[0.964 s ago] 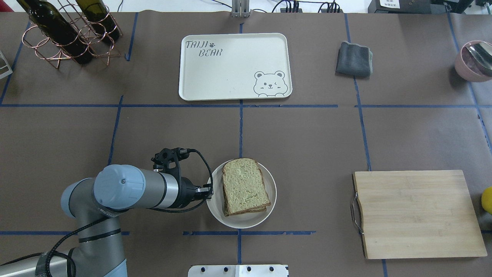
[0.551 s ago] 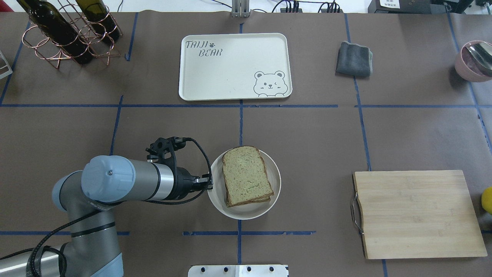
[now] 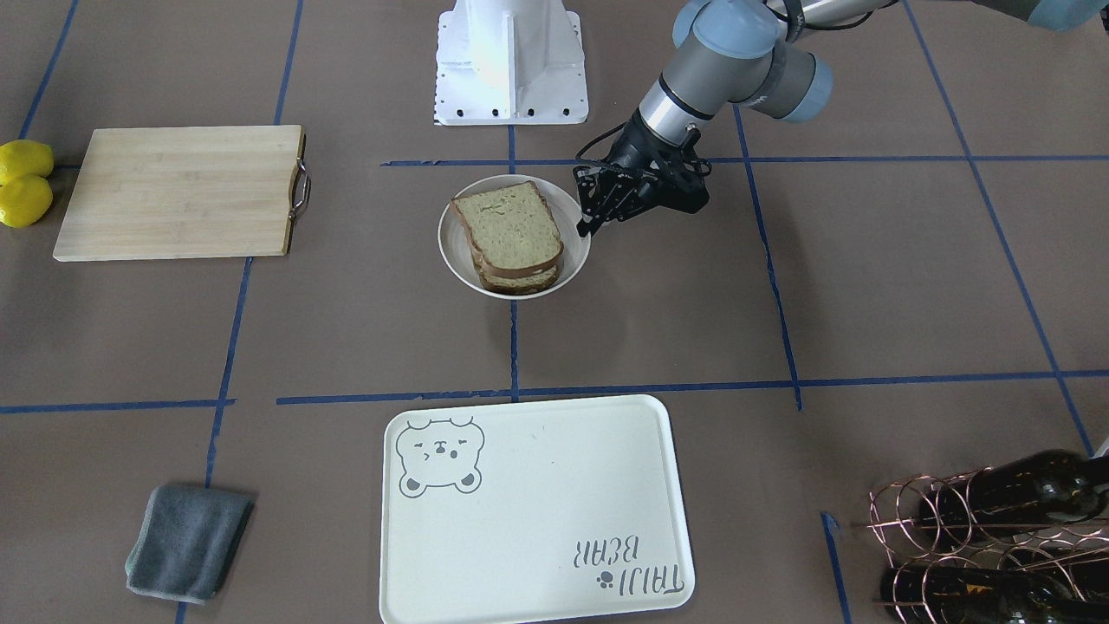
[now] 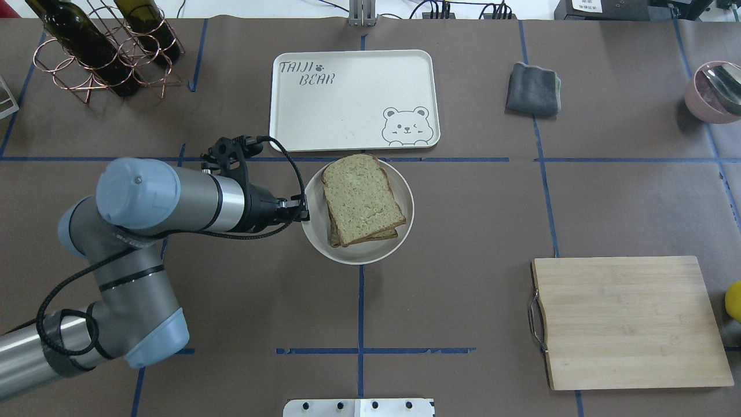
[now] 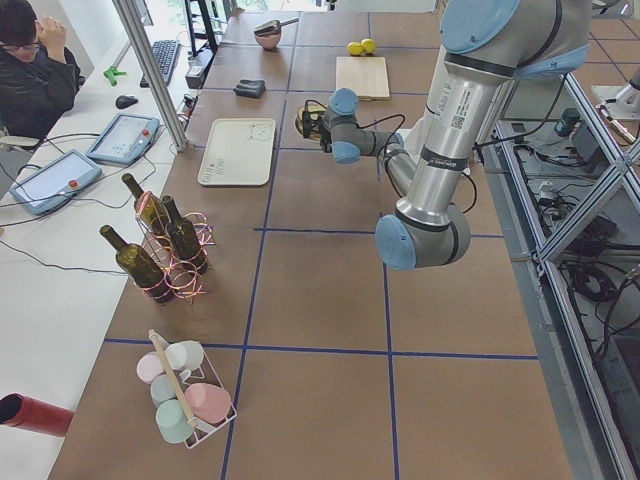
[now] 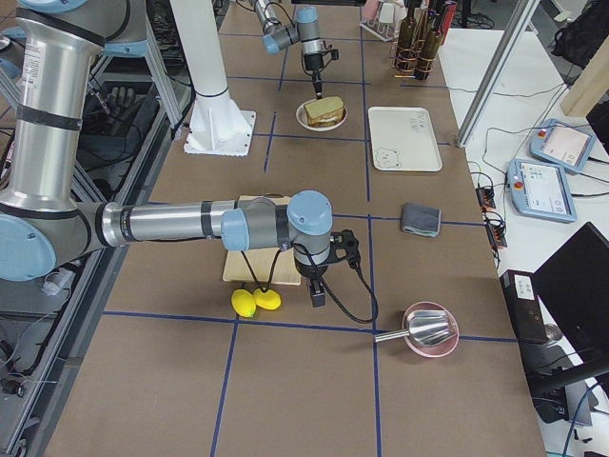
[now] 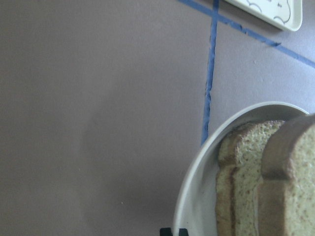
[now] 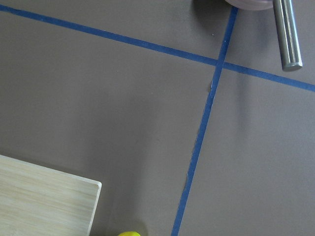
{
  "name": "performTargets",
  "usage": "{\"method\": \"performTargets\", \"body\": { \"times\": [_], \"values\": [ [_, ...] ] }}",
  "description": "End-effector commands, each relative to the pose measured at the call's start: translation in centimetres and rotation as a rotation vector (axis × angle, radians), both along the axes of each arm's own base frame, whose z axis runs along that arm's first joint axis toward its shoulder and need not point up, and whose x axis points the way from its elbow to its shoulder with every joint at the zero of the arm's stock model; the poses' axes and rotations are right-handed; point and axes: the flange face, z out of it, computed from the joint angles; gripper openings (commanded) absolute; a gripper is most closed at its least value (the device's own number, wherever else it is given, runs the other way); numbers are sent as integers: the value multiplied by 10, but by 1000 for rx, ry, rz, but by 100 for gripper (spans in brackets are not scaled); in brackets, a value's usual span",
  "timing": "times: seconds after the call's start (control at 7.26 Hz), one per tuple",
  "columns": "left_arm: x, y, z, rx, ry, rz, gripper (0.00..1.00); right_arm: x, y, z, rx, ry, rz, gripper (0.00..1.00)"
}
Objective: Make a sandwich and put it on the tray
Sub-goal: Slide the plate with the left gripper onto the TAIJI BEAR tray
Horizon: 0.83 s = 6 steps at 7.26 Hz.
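Note:
The white dish will go down from my left gripper onto the cream tray (image 3: pixel 533 494), where I need to set it between the bear drawing and the lettering.
The sandwich (image 4: pixel 362 198), two speckled tan slices with brown crusts, lies stacked in a round white dish (image 4: pixel 359 253). No egg shows. My left gripper (image 4: pixel 305 215) is shut on the dish's left rim; in the front view it (image 3: pixel 587 227) grips the rim of the dish (image 3: pixel 455 251). The left wrist view shows the bread (image 7: pixel 266 182) and the rim (image 7: pixel 197 196). The cream tray (image 4: pixel 347 104) with the bear drawing lies just beyond the dish. My right gripper (image 6: pixel 319 297) hangs near the lemons, and I cannot tell whether it is open or shut.
A wooden cutting board (image 4: pixel 631 321) lies at the right front, with lemons (image 3: pixel 24 182) beside it. A grey cloth (image 4: pixel 534 88) lies right of the tray. A copper rack with wine bottles (image 4: pixel 104 49) stands far left. A pink bowl with a metal scoop (image 4: pixel 715 90) is far right.
My left arm has carried the dish with the sandwich away from the robot towards the tray's near edge. The gripper stays shut on the rim.

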Motion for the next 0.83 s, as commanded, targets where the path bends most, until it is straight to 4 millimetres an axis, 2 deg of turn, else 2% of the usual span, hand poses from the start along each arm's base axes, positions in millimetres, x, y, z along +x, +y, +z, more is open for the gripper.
{"method": "performTargets", "body": {
  "times": [0.0,0.28,0.55,0.69],
  "values": [
    [-9,-84,-2,89,-62,6,0,0,0,1,-1,2,0,100],
    [-1,-165,1,79,-118,55,0,0,0,1,-1,6,1,100],
    [12,-227,6,38,-163,112,0,0,0,1,-3,6,3,100],
    [24,-258,-1,9,-189,110,0,0,0,1,-3,6,3,100]
  ]
}}
